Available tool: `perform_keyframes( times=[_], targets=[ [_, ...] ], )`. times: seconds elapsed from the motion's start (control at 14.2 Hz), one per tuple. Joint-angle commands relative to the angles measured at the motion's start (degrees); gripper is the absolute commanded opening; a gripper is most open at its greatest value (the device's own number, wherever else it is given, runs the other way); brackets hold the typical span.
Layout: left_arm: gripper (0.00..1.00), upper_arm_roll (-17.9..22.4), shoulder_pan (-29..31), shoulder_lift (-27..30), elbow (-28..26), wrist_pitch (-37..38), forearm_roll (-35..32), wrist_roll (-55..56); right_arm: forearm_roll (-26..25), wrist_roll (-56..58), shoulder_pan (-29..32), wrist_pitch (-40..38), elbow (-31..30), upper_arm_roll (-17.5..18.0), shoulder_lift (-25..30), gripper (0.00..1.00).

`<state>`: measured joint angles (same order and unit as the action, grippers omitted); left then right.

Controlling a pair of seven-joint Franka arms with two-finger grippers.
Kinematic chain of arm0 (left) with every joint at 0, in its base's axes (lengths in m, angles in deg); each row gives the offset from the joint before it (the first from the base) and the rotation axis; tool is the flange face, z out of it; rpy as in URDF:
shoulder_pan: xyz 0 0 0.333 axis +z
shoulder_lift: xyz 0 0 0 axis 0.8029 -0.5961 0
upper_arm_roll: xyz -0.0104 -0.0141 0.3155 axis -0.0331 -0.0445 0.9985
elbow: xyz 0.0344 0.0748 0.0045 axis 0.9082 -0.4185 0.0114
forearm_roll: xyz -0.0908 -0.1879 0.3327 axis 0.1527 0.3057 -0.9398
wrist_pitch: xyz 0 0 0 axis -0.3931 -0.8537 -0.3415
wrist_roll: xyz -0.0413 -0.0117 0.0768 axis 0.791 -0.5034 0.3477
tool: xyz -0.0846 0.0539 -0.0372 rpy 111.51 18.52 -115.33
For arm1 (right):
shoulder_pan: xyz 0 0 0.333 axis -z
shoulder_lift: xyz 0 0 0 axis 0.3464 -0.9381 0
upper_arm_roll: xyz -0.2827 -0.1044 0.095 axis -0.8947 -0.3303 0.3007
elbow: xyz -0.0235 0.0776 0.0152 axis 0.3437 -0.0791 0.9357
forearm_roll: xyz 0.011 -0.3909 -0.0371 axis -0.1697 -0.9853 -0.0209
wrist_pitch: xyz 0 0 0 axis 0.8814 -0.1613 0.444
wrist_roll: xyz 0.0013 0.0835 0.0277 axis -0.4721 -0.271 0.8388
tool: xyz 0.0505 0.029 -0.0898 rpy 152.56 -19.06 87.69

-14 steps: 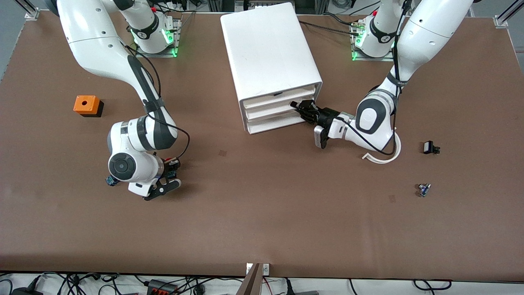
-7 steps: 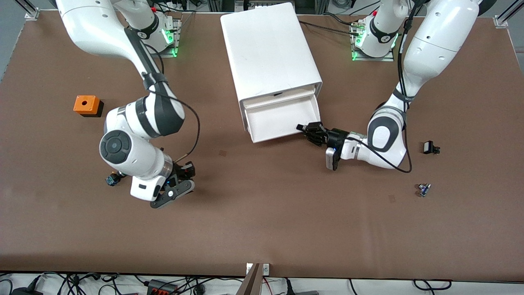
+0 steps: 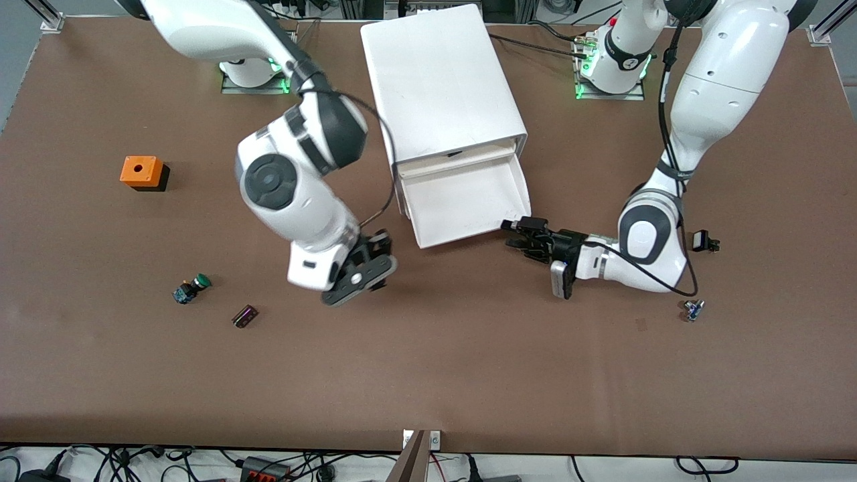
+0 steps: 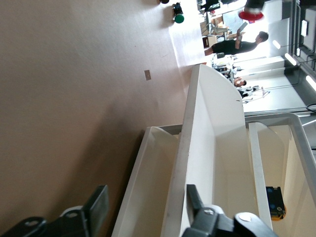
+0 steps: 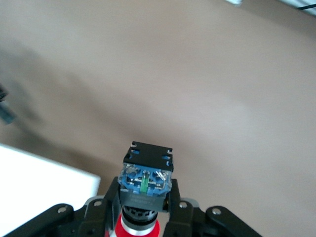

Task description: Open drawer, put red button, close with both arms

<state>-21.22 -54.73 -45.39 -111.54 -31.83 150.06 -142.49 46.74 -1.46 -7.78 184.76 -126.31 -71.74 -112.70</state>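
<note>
Next, my right gripper drops the red button in the middle of the white cabinet's open drawer (image 3: 472,203). The button is now over the table beside the drawer.
The drawer (image 3: 462,201), the middle one of the white cabinet (image 3: 435,73), stands pulled out and looks empty. My left gripper (image 3: 519,234) is low at the drawer's front corner toward the left arm's end. In the left wrist view the gripper (image 4: 145,197) is open, its fingers (image 4: 98,207) astride the drawer's front wall (image 4: 187,148). My right gripper (image 3: 361,268) is over the table beside the drawer, toward the right arm's end. In the right wrist view it (image 5: 145,200) is shut on the red button (image 5: 146,177), blue-and-black body outward.
An orange cube (image 3: 141,171), a green-capped button (image 3: 191,289) and a small dark piece (image 3: 245,316) lie toward the right arm's end. A small black part (image 3: 703,241) and a small blue part (image 3: 693,309) lie toward the left arm's end.
My left gripper pulled the middle drawer out and opened its fingers. My right arm rose from the table with the red button and swung toward the drawer, uncovering the green button and the dark piece.
</note>
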Motion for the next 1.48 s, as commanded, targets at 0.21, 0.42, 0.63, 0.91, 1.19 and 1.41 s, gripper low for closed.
perform_keyframes(
  times=[0.21, 0.42, 0.63, 0.91, 1.19, 1.41],
  targets=[
    [1.00, 0.38, 1.59, 4.48, 7.23, 6.78, -16.81, 21.56, 0.32, -11.98, -8.33, -0.18, 0.43, 0.09, -0.31, 0.00],
    [1.00, 0.21, 1.06, 8.79, 7.76, 7.92, -29.37, 30.73, 0.32, -12.33, -10.62, -0.88, 0.34, 0.09, -1.89, 0.00],
    [1.00, -0.76, -0.42, 10.56, 11.00, 8.19, -45.70, 36.71, 0.32, -12.42, -13.08, -0.89, 0.34, 0.09, -3.56, 0.00],
    [1.00, -0.41, -6.06, 11.97, 16.89, 10.46, -68.33, 39.45, 0.40, -15.15, -14.93, -0.10, 0.60, 0.09, -4.88, 0.00],
    [1.00, 0.38, -4.83, 9.70, 24.00, 9.86, -68.27, 39.54, 0.40, -16.47, -15.81, 0.17, 0.60, 0.01, -5.85, 0.00],
    [1.00, 0.38, -4.13, 9.16, 24.82, 10.03, -68.18, 39.80, 0.49, -16.64, -15.29, 1.74, 0.60, -0.08, -6.03, 0.08]
  ],
)
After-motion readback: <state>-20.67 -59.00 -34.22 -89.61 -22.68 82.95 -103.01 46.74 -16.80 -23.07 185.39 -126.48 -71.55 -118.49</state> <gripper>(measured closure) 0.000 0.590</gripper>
